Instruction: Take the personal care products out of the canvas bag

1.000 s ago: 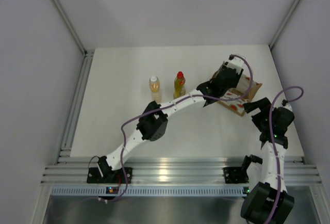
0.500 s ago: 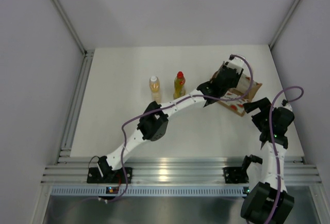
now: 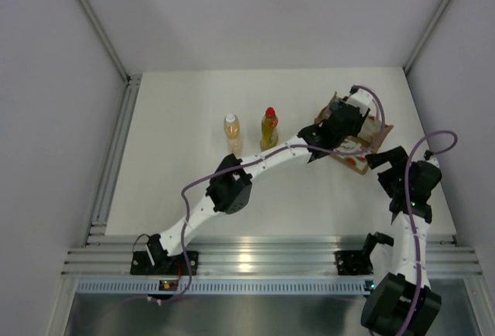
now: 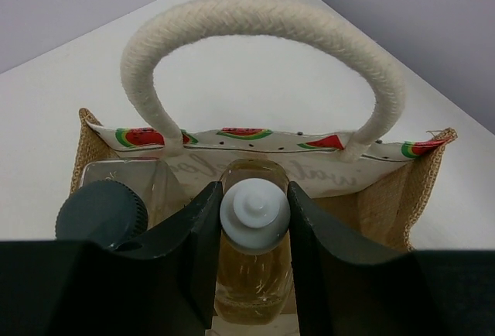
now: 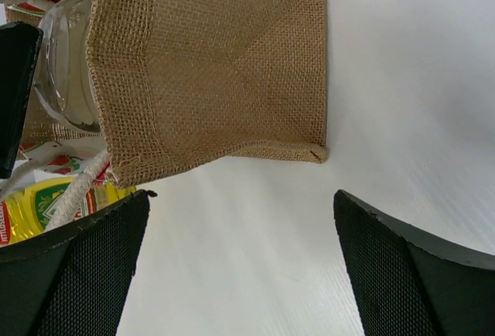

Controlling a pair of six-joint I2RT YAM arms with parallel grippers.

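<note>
I will stand the amber bottle, now inside the canvas bag, on the table (image 3: 204,149) with my left gripper, beside the other amber bottle, away from the yellow bottle.
The canvas bag (image 3: 366,139) sits at the right of the table, its mouth facing my left gripper (image 3: 346,119). In the left wrist view the gripper (image 4: 254,220) is shut on the white cap of an amber bottle (image 4: 254,274) inside the bag (image 4: 418,189), under a cream handle (image 4: 263,18). The clear bottle with the dark grey cap (image 4: 100,212) stands beside it, left of my fingers. Another amber bottle (image 3: 231,132) and the yellow bottle with a red cap (image 3: 268,127) stand on the table. My right gripper (image 3: 384,159) is open and empty beside the bag (image 5: 209,65).
The right wrist view shows the clear bottle (image 5: 69,65) at the bag's mouth and a yellow label (image 5: 31,204) behind a handle. Grey walls enclose the table on three sides. An aluminium rail (image 3: 271,258) runs along the near edge.
My left gripper has shifted slightly right and toward the bag's mouth, and the dark grey cap now shows beside it from above. The right arm has not moved.
</note>
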